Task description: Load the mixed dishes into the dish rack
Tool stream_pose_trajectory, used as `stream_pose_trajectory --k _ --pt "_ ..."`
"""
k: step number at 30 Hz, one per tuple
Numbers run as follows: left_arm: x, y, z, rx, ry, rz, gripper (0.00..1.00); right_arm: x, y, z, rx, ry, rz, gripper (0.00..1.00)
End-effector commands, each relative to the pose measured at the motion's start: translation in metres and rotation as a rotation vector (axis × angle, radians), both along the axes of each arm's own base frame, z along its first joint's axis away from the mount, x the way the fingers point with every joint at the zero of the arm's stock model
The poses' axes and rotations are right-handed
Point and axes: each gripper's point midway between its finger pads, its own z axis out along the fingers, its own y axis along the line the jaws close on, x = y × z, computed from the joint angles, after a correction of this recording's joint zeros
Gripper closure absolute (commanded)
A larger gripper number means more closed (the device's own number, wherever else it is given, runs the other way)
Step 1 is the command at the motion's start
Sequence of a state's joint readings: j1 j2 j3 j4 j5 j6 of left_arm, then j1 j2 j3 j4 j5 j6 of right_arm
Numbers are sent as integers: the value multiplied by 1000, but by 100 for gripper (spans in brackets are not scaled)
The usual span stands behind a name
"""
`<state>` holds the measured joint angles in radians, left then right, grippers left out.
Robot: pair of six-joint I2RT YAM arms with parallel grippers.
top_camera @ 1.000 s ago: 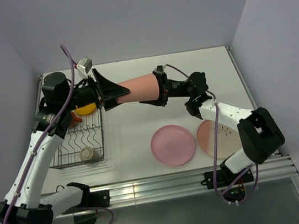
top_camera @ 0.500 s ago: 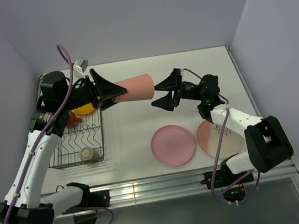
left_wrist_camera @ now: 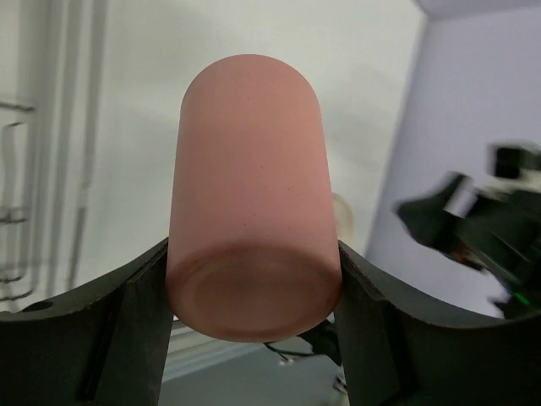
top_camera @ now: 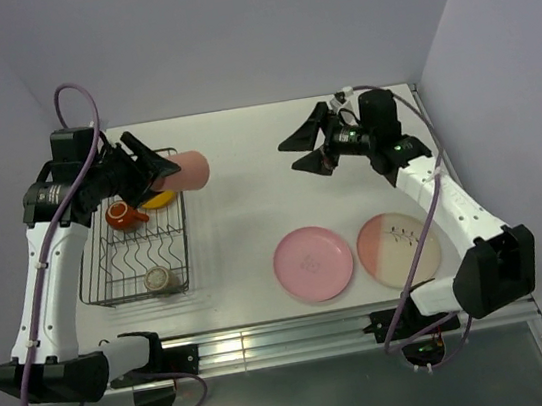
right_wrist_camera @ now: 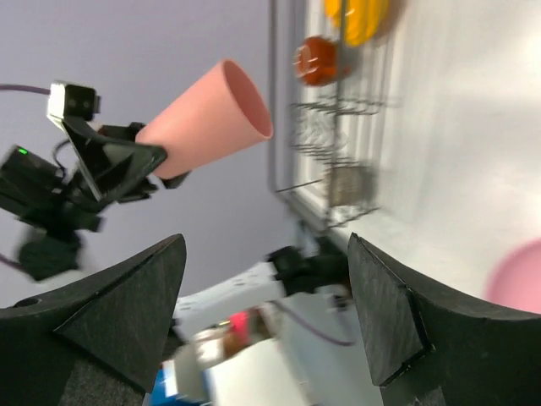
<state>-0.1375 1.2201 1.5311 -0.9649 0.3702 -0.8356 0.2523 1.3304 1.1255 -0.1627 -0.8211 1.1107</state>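
Note:
Next, my left gripper releases the pink tumbler in the rack [top_camera: 161, 209] next to the red-brown cup's handle, against the orange-yellow bowl.
My left gripper [top_camera: 157, 165] is shut on the base end of the pink tumbler [top_camera: 191, 170], holding it on its side in the air by the far right corner of the dish rack [top_camera: 186, 240]. In the left wrist view the tumbler [left_wrist_camera: 254, 194] fills the space between both fingers. My right gripper [top_camera: 303, 155] hangs open and empty over the far middle of the table. The rack holds a dark red-brown cup [top_camera: 123, 216], an orange-yellow bowl [top_camera: 157, 198] and a speckled beige cup [top_camera: 158, 278]. A pink plate [top_camera: 313, 264] and a pink-and-cream plate [top_camera: 398, 249] lie flat at the near right.
The right wrist view is blurred but shows the tumbler [right_wrist_camera: 207, 118], the rack [right_wrist_camera: 287, 152] and the red-brown cup [right_wrist_camera: 317, 61] beyond the open right gripper [right_wrist_camera: 266, 279]. Walls close the table on three sides; a metal rail runs along its near edge.
The right gripper opened, let go of the tumbler's mouth end and drew back to the right. The left arm carried the tumbler leftwards to the rack's far right corner.

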Motion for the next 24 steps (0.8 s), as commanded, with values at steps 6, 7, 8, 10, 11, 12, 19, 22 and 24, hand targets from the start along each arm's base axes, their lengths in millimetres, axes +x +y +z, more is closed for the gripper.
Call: stream_pose_trajectory --k 6,7,8,10,11,12,19,22,24 --pt "-2 75 -60 360 165 262 100 -26 -50 -56 -361 6 -26 16" --pt "0 77 -65 376 183 272 100 -27 -51 -55 -378 -3 -23 16" --pt "2 80 -67 389 189 282 100 -29 -56 -59 -418 -9 -24 16" --pt "8 84 -70 408 195 303 100 -30 -61 -58 -454 -24 -27 17" --pt "11 84 -71 407 194 305 100 -32 -65 -61 -487 -31 -29 17" --pt "13 85 -73 411 204 311 100 -33 -67 -61 -501 -35 -33 17" --pt "36 94 -92 486 273 335 100 -42 -76 -67 -569 -51 -35 17" --pt "49 96 -97 511 283 331 100 -45 -79 -68 -592 -55 -33 17" --pt "55 97 -98 525 279 328 100 -46 -78 -69 -591 -52 -29 17"
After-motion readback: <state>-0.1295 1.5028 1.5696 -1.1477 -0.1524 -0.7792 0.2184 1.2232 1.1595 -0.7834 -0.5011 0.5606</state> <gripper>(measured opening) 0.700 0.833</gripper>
